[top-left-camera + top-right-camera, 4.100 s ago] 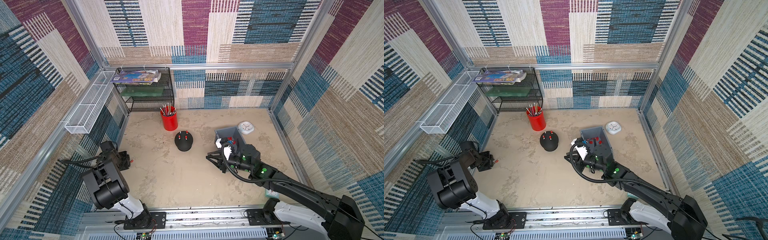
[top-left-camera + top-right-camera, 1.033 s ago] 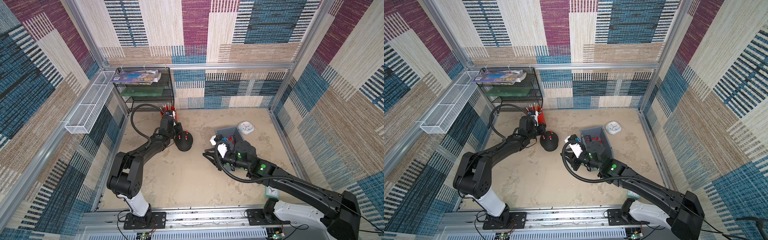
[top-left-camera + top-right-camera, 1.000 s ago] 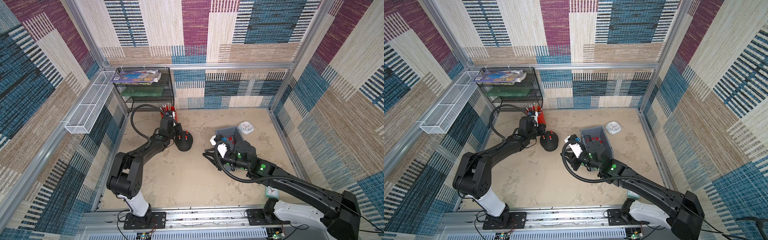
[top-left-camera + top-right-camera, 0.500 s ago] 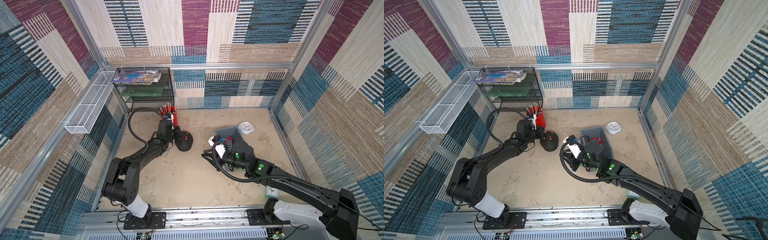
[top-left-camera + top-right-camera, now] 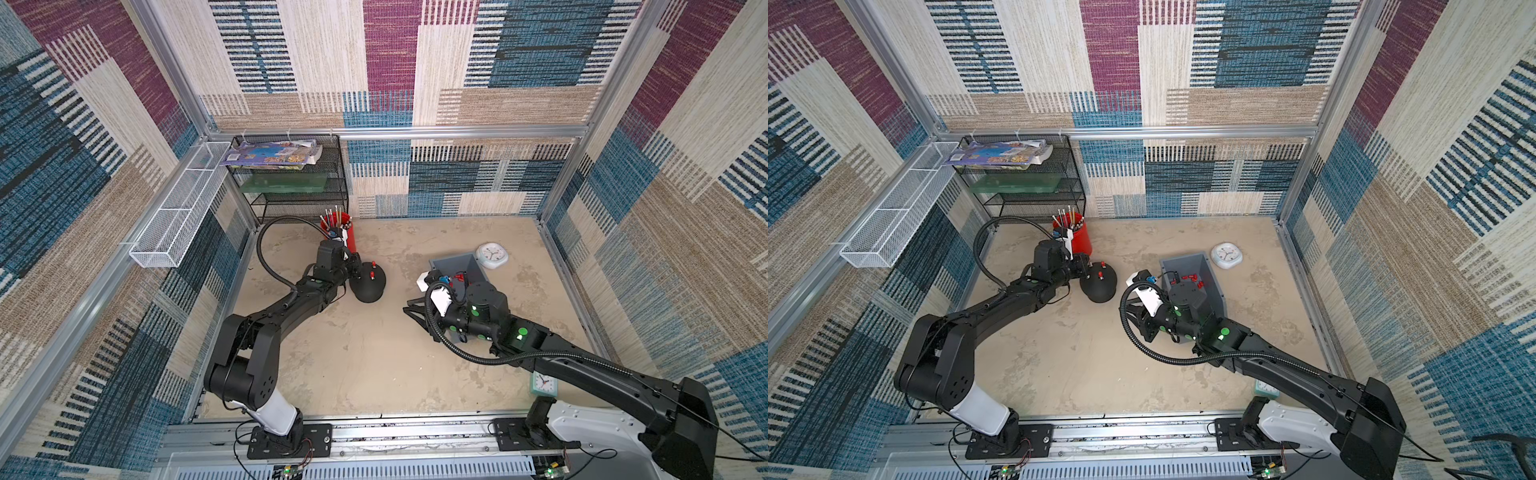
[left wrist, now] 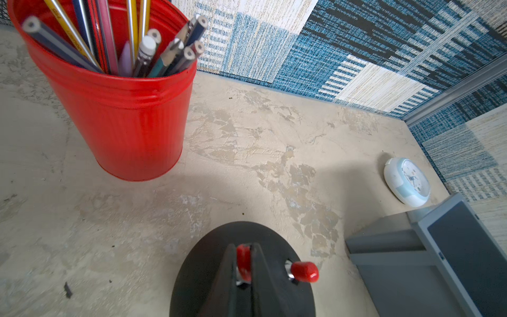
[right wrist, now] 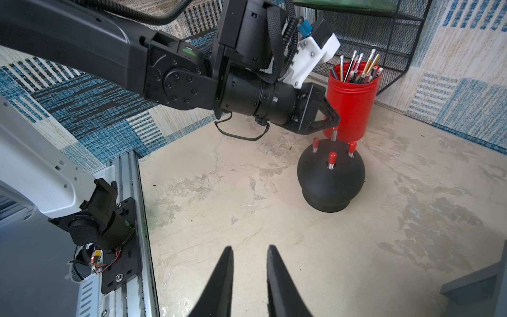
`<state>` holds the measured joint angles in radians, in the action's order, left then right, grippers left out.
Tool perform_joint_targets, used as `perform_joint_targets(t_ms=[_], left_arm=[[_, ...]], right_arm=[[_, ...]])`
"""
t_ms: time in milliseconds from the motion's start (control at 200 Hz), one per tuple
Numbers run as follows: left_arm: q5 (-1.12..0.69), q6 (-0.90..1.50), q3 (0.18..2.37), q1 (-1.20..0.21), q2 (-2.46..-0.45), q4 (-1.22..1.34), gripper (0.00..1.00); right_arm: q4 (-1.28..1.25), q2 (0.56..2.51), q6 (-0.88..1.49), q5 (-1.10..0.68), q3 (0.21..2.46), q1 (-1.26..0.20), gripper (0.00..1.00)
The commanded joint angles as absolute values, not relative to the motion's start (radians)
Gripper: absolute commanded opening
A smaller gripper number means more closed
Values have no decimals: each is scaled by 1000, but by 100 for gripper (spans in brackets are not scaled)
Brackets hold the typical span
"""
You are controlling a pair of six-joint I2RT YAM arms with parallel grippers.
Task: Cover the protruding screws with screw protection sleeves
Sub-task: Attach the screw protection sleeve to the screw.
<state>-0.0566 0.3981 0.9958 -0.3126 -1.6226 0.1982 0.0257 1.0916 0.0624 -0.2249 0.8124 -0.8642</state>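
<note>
I need to use my left gripper to set the red sleeve on the black dome's bare stud [image 5: 361,262] [image 6: 243,266] that is nearest the red cup, and let go of it there.
The black dome [image 5: 368,286] [image 7: 330,175] stands on the floor beside the red cup. The right wrist view shows three of its protruding screws wearing red screw protection sleeves [image 7: 332,157]. The fourth stud [image 7: 334,135] rises bare into my left gripper's tips. My left gripper [image 6: 244,263] [image 5: 356,266] is shut on a red sleeve [image 6: 243,259] directly over that stud. A capped screw [image 6: 304,271] sticks out next to it. My right gripper [image 7: 250,249] [image 5: 1133,311] hangs open and empty over bare floor, to the right of the dome. More loose sleeves [image 5: 1190,276] lie in the grey bin [image 5: 1214,282].
A red cup of pencils [image 5: 347,237] stands just behind the dome, close to my left wrist. A black wire shelf [image 5: 291,183] and a white mesh basket [image 5: 178,224] fill the back left. A white clock [image 5: 491,255] lies behind the bin, a teal clock [image 5: 544,382] under my right arm.
My left arm has shifted only slightly at the dome. Over the last second its gripper has stayed there, shut on the sleeve. The right gripper has crept slightly leftward.
</note>
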Motion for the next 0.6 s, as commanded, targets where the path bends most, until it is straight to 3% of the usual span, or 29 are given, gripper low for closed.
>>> perform_joint_targets(t_ms=[0,596], left_arm=[[-67,380,988,-314,-1621,202,11],[-89,371,965,-326,-1617,244,11]], right_arm=[[17,1091,55,-215,819,-866,24],[25,1090,57,-212,822,-867,24]])
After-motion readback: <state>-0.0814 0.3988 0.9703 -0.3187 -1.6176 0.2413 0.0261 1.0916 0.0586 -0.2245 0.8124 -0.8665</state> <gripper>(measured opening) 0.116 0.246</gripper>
